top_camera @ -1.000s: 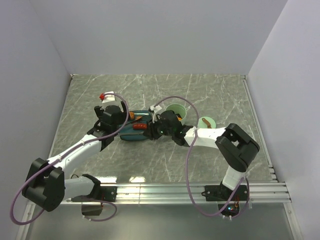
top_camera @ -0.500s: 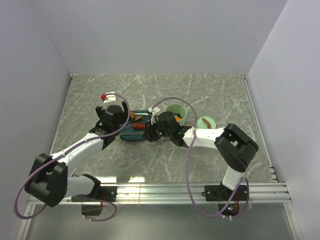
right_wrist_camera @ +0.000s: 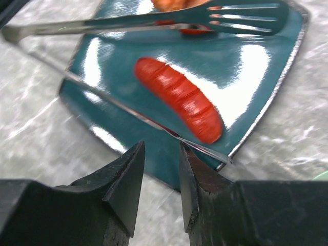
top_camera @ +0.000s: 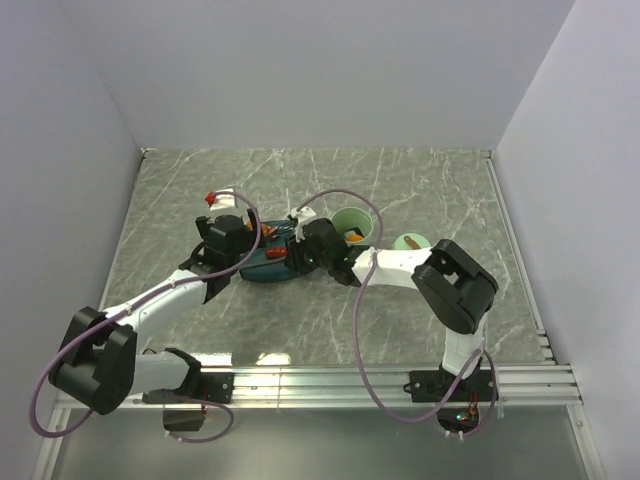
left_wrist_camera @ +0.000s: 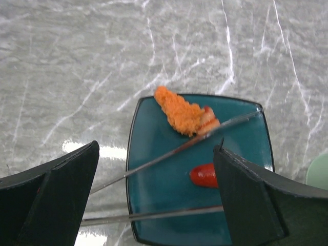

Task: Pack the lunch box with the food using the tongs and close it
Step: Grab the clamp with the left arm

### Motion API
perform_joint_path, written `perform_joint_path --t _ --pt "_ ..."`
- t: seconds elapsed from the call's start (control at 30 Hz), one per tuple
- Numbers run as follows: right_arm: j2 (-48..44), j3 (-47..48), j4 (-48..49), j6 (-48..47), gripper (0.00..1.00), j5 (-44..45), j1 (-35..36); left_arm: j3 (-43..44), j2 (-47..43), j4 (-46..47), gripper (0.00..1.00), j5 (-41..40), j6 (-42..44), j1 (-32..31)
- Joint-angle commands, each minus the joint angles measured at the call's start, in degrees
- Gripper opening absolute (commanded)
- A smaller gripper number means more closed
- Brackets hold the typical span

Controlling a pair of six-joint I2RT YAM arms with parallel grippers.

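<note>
Next, my left gripper grabs the metal tongs by the near-side tong arm [top_camera: 252, 265] [left_wrist_camera: 136, 217], the one that crosses the dark teal plate below the red sausage.
The metal tongs [left_wrist_camera: 154, 161] lie across the dark teal plate [left_wrist_camera: 164, 200], and neither gripper grips them. My left gripper [left_wrist_camera: 156, 154] hovers over them with its jaws wide open. Food on the plate: an orange fried piece [left_wrist_camera: 182, 110] and a red sausage [right_wrist_camera: 179, 100]. My right gripper [right_wrist_camera: 160, 154] sits low at the plate's edge, open only a little, with nothing between its fingers. One tong arm [right_wrist_camera: 128, 110] passes just beyond its fingertips. The mint-green lunch box [top_camera: 353, 222] stands open to the right of the plate with something orange inside. Its lid [top_camera: 411, 243] lies further right.
Both wrists crowd the plate [top_camera: 262, 270] from either side, the left gripper [top_camera: 228, 240] and the right gripper [top_camera: 305, 250] close together. Purple cables loop above both arms. White walls enclose the marble table on three sides.
My right gripper has shifted only slightly left at the plate's edge. The left gripper has barely moved and stays wide open.
</note>
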Motion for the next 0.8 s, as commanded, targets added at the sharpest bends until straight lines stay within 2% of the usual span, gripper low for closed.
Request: perform_joint_path --t 0.0,0.17,0.3,0.47,0.77 --pt "1.77 4.01 -1.32 0.23 0.41 6.13 0.21 -1.46 -2.97 3.16 1.00 3.59 -0.88 0.27" --pt "3.53 6.56 -2.72 0.14 0.41 9.92 -0.06 -4.53 -6.22 3.77 0.99 5.53 -2.37 -0.61" --pt "3.36 6.92 -2.64 0.06 0.41 10.80 -1.37 -5.77 -8.16 2.54 0.98 0.45 -2.73 -2.63" --pt "1.17 6.39 -1.32 -1.35 0.42 7.82 -2.17 -4.29 -6.23 -1.58 0.98 0.18 -2.46 -4.04" --pt "-9.46 0.51 3.60 -4.43 0.56 -1.67 -2.34 -0.50 -5.26 -8.71 0.99 -4.75 5.61 -6.76"
